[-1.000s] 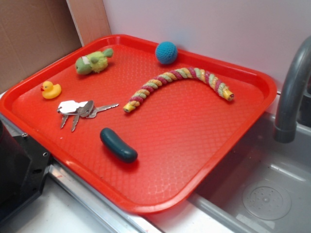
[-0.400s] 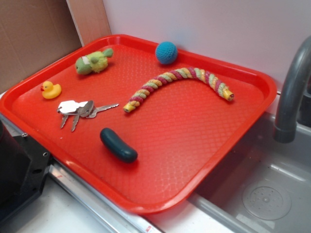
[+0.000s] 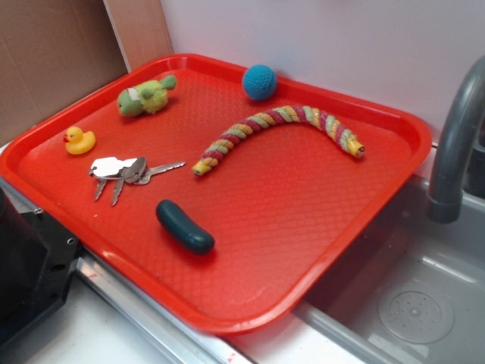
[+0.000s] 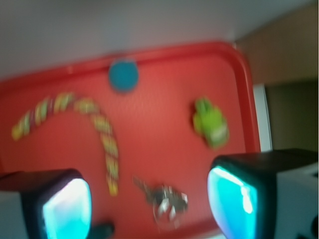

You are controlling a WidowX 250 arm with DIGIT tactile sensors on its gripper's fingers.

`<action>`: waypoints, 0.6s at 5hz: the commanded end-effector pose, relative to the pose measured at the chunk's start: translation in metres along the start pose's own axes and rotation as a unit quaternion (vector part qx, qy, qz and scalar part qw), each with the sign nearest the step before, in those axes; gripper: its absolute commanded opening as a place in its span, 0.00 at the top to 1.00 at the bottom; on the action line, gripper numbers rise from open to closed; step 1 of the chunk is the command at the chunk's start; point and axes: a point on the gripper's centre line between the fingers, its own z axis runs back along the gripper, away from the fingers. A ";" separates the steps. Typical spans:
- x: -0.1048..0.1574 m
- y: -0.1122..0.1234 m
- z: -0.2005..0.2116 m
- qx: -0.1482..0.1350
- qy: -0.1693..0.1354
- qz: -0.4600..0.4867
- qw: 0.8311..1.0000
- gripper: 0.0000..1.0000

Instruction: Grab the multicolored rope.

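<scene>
I will close my gripper on the straight part (image 3: pixel 233 134) (image 4: pixel 109 143) of the multicolored rope, between the rope's bend and its yellow end by the keys.
The multicolored rope (image 3: pixel 280 121) lies curved on the red tray (image 3: pixel 288 212), right of its middle, with yellow, pink, green and grey strands. In the blurred wrist view the rope (image 4: pixel 99 124) arcs at the left, above and between the jaws. My gripper (image 4: pixel 154 204) is open and empty, high above the tray (image 4: pixel 159 134), over the keys and apart from the rope. The gripper does not show in the exterior view.
On the tray are a blue ball (image 3: pixel 259 82), a fuzzy green plush (image 3: pixel 145 97), a yellow duck (image 3: pixel 79 140), keys (image 3: pixel 125 173) and a dark green pickle (image 3: pixel 184 226). A grey faucet (image 3: pixel 455 144) and sink (image 3: pixel 409 303) are at the right.
</scene>
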 end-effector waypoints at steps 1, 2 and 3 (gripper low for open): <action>0.003 0.007 0.017 -0.005 -0.033 0.007 0.999 0.00; 0.003 0.007 0.017 -0.005 -0.033 0.007 0.999 0.00; -0.003 -0.011 0.005 0.012 -0.029 -0.038 0.999 0.00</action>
